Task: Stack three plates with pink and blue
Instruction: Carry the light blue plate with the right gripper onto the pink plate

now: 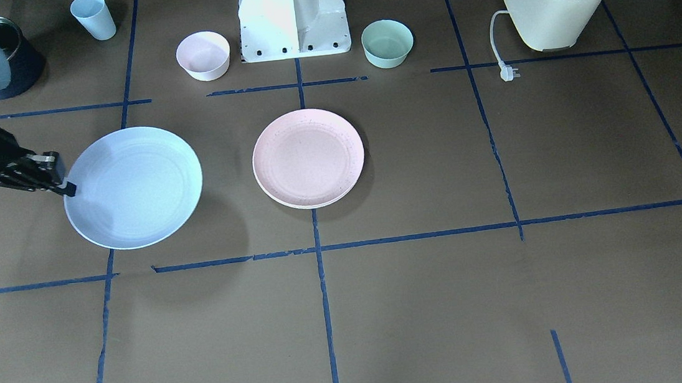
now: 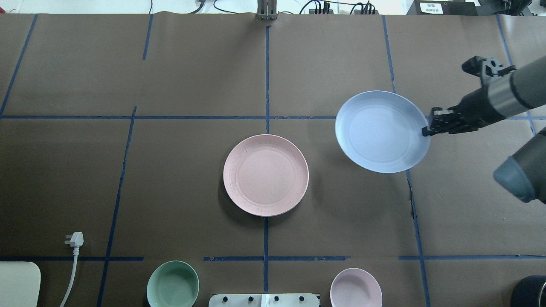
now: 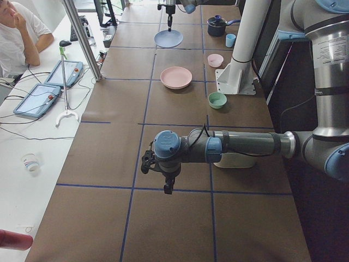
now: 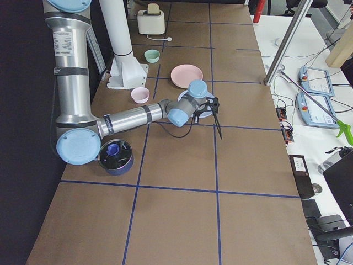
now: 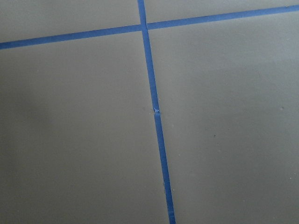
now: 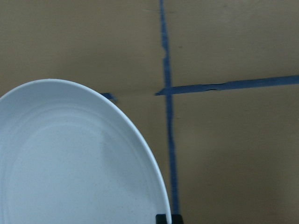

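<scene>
The pale blue plate will go down on top of the pale pink plate [image 1: 308,158] from my right gripper.
The pale blue plate [image 1: 134,186] hangs tilted above the table, its shadow lying apart from it. My right gripper [image 1: 68,188] is shut on its rim; it also shows in the overhead view [image 2: 426,131], gripping the blue plate [image 2: 381,131]. The pale pink plate [image 1: 308,156] lies at the table's middle [image 2: 265,175]. My left gripper [image 3: 166,188] shows only in the exterior left view, high over bare table; I cannot tell whether it is open or shut.
A small pink bowl [image 1: 203,56] and a mint bowl [image 1: 387,43] flank the robot base [image 1: 293,21]. A light blue cup [image 1: 93,16] and a dark pot [image 1: 12,60] stand near the right arm. A toaster [image 1: 551,5] with a loose plug [image 1: 508,72] stands on the left arm's side.
</scene>
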Motion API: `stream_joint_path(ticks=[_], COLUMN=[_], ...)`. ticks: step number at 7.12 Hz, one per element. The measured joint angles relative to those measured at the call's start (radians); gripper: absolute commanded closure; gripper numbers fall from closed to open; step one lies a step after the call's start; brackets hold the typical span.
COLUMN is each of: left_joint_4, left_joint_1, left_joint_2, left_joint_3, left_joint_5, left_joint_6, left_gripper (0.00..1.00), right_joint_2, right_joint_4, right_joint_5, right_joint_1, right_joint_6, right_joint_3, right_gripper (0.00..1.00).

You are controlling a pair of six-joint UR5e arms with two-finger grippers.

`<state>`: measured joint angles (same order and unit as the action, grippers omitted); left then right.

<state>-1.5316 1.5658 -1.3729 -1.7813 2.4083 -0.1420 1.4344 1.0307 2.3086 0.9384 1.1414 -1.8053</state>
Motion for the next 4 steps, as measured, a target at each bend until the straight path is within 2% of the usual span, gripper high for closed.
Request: stream_joint_path(ticks=[2,4], left_joint_4=[0.000,0.001], left_joint_1=[0.000,-0.001], left_joint_2=[0.000,0.000], left_joint_3=[-0.001,-0.001], left_joint_5=[-0.001,0.002], left_joint_6=[0.013,0.016], left_gripper=[0.00,0.00], right_joint_2=[-0.152,-0.280], right_joint_4=[0.062,0.174], right_joint_5=[-0.158,-0.315], right_joint_1=[-0.180,-0.327], right_joint_6=[0.189,0.277], right_joint_3=[0.001,0.018], right_gripper=[1.00,1.00])
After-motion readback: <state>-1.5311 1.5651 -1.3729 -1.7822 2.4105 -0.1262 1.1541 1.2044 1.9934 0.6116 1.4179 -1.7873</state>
